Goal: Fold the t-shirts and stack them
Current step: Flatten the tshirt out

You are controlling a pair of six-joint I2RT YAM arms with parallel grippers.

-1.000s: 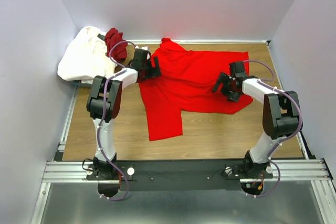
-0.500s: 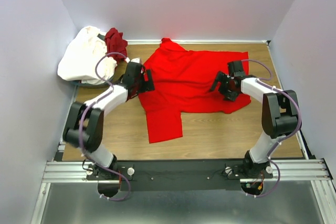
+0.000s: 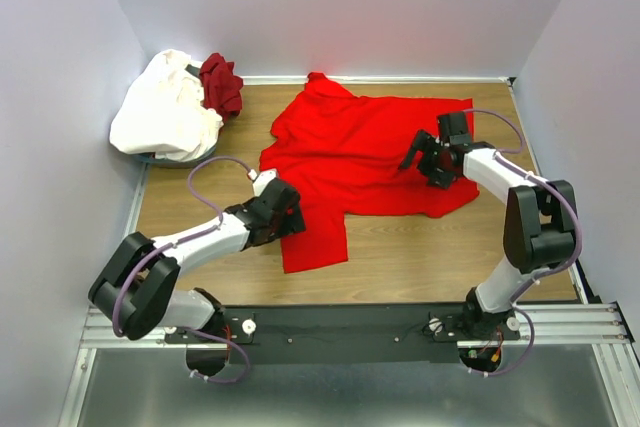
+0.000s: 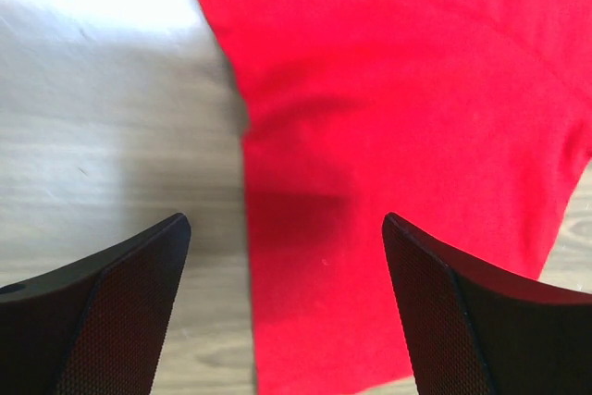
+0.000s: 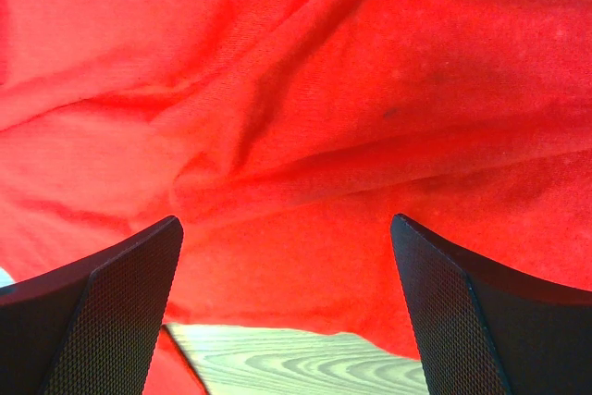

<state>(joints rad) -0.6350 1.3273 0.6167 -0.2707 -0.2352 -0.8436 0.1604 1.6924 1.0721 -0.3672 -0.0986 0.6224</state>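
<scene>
My left gripper is going to close on the near corner [image 3: 286, 271] [image 4: 262, 389] of the bright red t-shirt's flap, the corner closest to the base of my left arm.
The bright red t-shirt [image 3: 365, 152] lies spread on the wooden table, one flap reaching toward the near edge. My left gripper [image 3: 287, 217] is open and empty, hovering over that flap's left edge; the left wrist view shows red cloth [image 4: 398, 117] and bare wood between the jaws. My right gripper [image 3: 425, 165] is open and empty above the shirt's right part; the right wrist view shows creased red cloth [image 5: 305, 108]. The white t-shirt [image 3: 165, 112] and the maroon t-shirt [image 3: 221, 84] lie bunched at the far left corner.
Purple-grey walls close in the table on the left, back and right. A metal rail [image 3: 350, 322] runs along the near edge by the arm bases. Bare wood [image 3: 430, 257] shows in front of the shirt.
My left arm has swung from the shirt's far left shoulder toward the near edge, down to the front flap. My right gripper stayed over the shirt's right side, shifting slightly.
</scene>
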